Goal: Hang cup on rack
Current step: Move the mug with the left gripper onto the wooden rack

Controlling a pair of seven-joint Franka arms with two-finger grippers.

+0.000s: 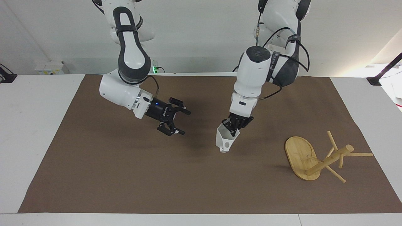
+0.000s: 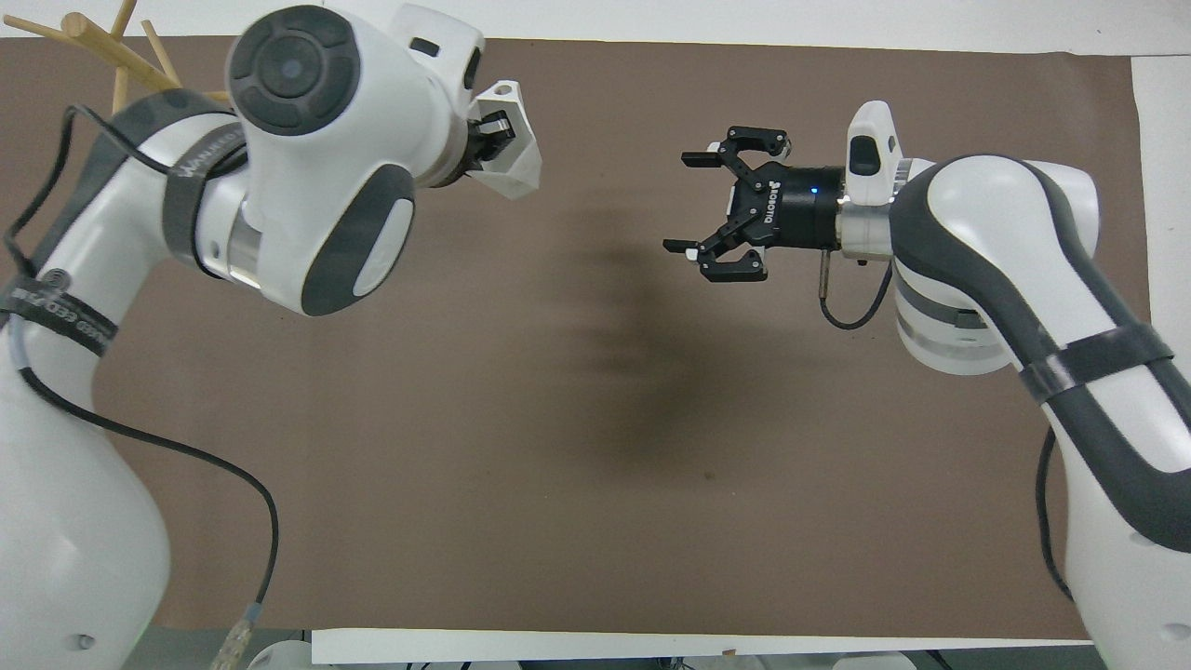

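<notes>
The robot's left gripper will let go of the white faceted cup on the bamboo rack's peg half hidden (image 2: 233, 130) under the robot's left arm. The cup hangs above the brown mat now.
The white faceted cup (image 1: 225, 140) hangs in my left gripper (image 1: 233, 128), which is shut on its rim, handle end down, a little above the brown mat. In the overhead view the cup (image 2: 517, 160) shows at the left gripper (image 2: 488, 141). My right gripper (image 1: 184, 122) is open and empty over the mat, apart from the cup; it also shows in the overhead view (image 2: 680, 204). The bamboo rack (image 1: 326, 160) stands upright toward the left arm's end of the table, its oval base (image 1: 299, 154) flat on the mat. Only its post and pegs (image 2: 88, 39) show in the overhead view.
The brown mat (image 1: 125, 175) covers most of the white table (image 1: 31, 131). A black clamp (image 1: 378, 78) sits at the table's corner near the left arm's base, another (image 1: 7, 77) at the right arm's end.
</notes>
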